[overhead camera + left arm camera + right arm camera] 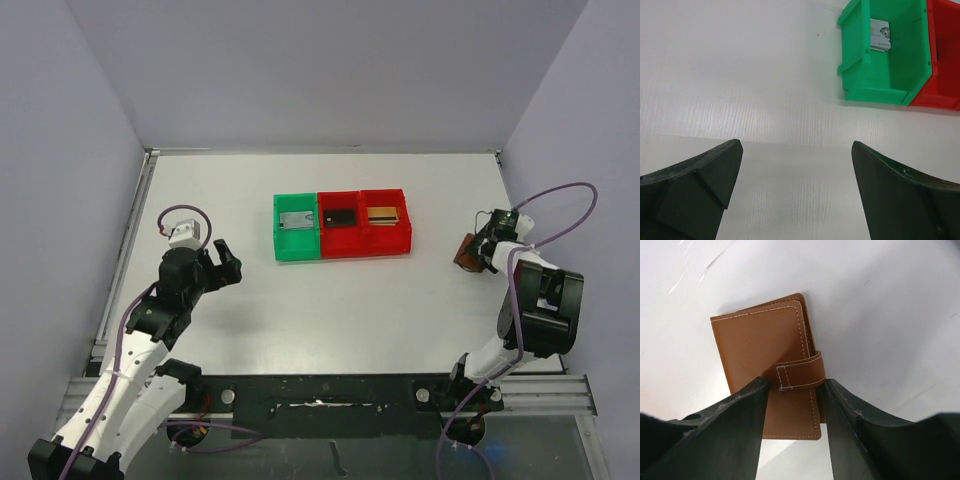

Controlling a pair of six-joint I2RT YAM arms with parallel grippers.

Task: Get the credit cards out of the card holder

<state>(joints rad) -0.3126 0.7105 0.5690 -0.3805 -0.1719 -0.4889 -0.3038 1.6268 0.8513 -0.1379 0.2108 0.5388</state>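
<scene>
The card holder is far from my left gripper, so next my right gripper grabs the strap's edge and brings it in front of the bins (335, 318).
The brown card holder (765, 340) lies folded shut on the white table at the right side (466, 252), its strap (800, 371) fastened across the cover. My right gripper (797, 385) is down on it, and its two fingers stand open on either side of the strap. A small stack of credit cards lies in each bin: a silver one (880, 35) in the green bin (860, 60), a black one (340, 215) and a gold one (381, 214) in the red bins. My left gripper (795, 190) hovers open over bare table left of the bins, holding nothing.
The green bin (282, 238) and two red bins (358, 243) stand side by side at the table's middle. Grey walls close the table in on the left, back and right. The right arm's purple cable (560, 195) loops above the card holder.
</scene>
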